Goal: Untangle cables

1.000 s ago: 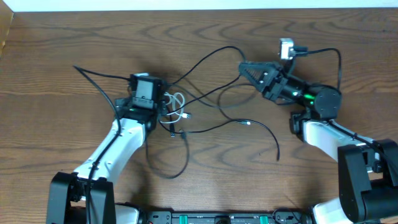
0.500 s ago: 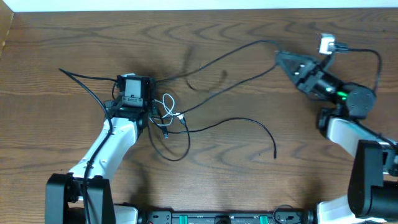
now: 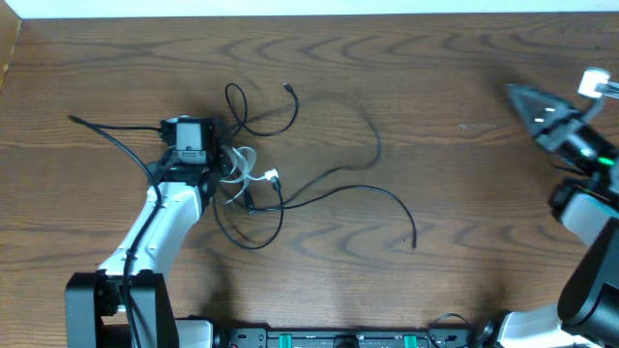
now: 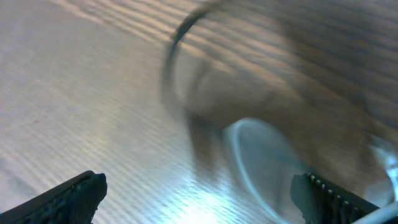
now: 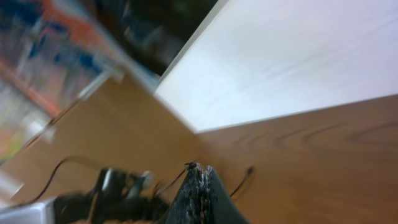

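Observation:
The robot's left gripper should next close on the white cable's small loop (image 3: 252, 156) (image 4: 245, 126), among the black cables, to lift it out of the tangle.
The cables lie in a loose tangle left of centre. A white cable (image 3: 246, 162) curls in a small loop, and black cables (image 3: 334, 188) spread out from it. One black cable (image 3: 261, 111) loops up to a free plug end (image 3: 288, 88), and another ends at the front (image 3: 414, 244). My left gripper (image 3: 198, 155) hangs over the tangle's left side. It is open in the left wrist view (image 4: 199, 200), with the blurred white loop (image 4: 249, 158) on the table between its fingers. My right gripper (image 3: 517, 95) is shut at the far right and no cable reaches it.
The wooden table (image 3: 464, 193) runs to a white strip (image 3: 309, 8) along its back edge. A thick black arm wire (image 3: 106, 135) trails left from my left wrist. The right arm's base (image 3: 590, 213) stands at the front edge, right of centre.
My right gripper swept right to the table's edge, and the black cable stretched to it has fallen back in a loop by the tangle. My left arm shifted left with the tangle.

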`<state>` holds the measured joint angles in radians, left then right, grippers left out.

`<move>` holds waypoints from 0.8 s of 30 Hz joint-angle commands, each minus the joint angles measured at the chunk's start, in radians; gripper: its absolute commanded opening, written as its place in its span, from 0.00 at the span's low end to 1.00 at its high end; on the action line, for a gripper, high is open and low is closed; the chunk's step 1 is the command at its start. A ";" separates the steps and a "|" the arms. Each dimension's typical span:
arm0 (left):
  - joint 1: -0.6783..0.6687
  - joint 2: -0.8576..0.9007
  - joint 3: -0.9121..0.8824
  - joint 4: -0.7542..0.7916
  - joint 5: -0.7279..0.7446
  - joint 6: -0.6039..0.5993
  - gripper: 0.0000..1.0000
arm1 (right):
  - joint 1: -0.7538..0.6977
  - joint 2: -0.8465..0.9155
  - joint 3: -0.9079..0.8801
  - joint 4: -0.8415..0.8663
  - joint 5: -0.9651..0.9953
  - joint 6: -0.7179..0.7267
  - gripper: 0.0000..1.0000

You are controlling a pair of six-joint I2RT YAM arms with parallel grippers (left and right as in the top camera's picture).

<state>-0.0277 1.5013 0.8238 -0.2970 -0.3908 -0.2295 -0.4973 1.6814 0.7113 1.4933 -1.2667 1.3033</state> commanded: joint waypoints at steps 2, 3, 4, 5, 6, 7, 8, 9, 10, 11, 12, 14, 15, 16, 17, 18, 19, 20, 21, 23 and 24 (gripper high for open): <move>0.022 0.000 0.011 -0.009 -0.033 -0.013 1.00 | -0.105 -0.016 0.009 0.006 -0.028 0.027 0.01; 0.023 0.000 0.011 -0.009 -0.010 -0.012 1.00 | -0.127 -0.016 0.009 0.006 -0.041 0.038 0.01; 0.022 0.000 0.011 -0.008 0.024 -0.012 1.00 | -0.140 -0.016 0.009 0.006 -0.055 0.044 0.01; 0.022 0.000 0.011 -0.007 0.067 -0.012 1.00 | -0.153 -0.016 0.009 0.006 -0.073 0.047 0.01; 0.022 0.000 0.011 -0.006 0.120 -0.012 1.00 | -0.157 -0.016 0.009 0.006 -0.092 0.047 0.01; 0.022 0.000 0.011 -0.004 0.171 -0.012 1.00 | -0.156 -0.016 0.009 0.006 -0.105 0.047 0.01; 0.022 0.000 0.011 0.000 0.218 -0.012 0.98 | -0.154 -0.016 0.009 0.006 -0.122 0.047 0.01; 0.022 0.000 0.011 0.011 0.274 -0.011 0.97 | -0.148 -0.016 0.009 0.006 -0.139 0.047 0.01; 0.022 0.000 0.011 0.021 0.322 -0.011 0.92 | -0.141 -0.016 0.009 0.006 -0.150 0.046 0.01; 0.022 0.000 0.011 0.032 0.369 -0.011 0.87 | -0.132 -0.016 0.009 0.006 -0.158 0.046 0.02; 0.022 0.000 0.011 0.046 0.423 -0.011 0.84 | -0.120 -0.016 0.008 0.006 -0.163 0.046 0.05; 0.022 0.000 0.011 0.076 0.538 -0.011 0.79 | -0.086 -0.016 0.009 0.006 -0.165 0.042 0.15; 0.022 0.000 0.012 0.082 0.568 -0.011 0.79 | -0.077 -0.016 0.009 0.006 -0.165 0.042 0.17; 0.022 0.000 0.012 0.091 0.610 -0.011 0.79 | -0.064 -0.016 0.009 0.006 -0.165 0.041 0.21; 0.022 0.000 0.012 0.101 0.666 -0.011 0.79 | -0.048 -0.016 0.009 0.006 -0.165 0.037 0.23; 0.022 0.000 0.012 0.108 0.711 -0.011 0.79 | -0.034 -0.016 0.008 0.006 -0.165 0.032 0.24; 0.022 0.000 0.012 0.116 0.760 -0.011 0.80 | -0.020 -0.016 0.008 0.005 -0.165 0.026 0.24; 0.022 0.000 0.012 0.121 0.801 -0.011 0.84 | -0.005 -0.016 0.008 0.005 -0.165 0.026 0.26; 0.022 0.000 0.012 0.124 0.833 -0.011 0.86 | 0.006 -0.014 0.008 0.005 -0.164 0.026 0.27; 0.022 -0.001 0.012 0.122 0.877 -0.011 0.89 | 0.029 -0.014 0.009 -0.006 -0.160 0.024 0.29; 0.022 -0.002 0.012 0.119 0.880 -0.011 0.90 | 0.042 -0.014 0.009 -0.023 -0.157 0.019 0.29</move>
<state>-0.0086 1.5013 0.8238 -0.1757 0.3367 -0.2382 -0.4854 1.6814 0.7113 1.4857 -1.4235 1.3430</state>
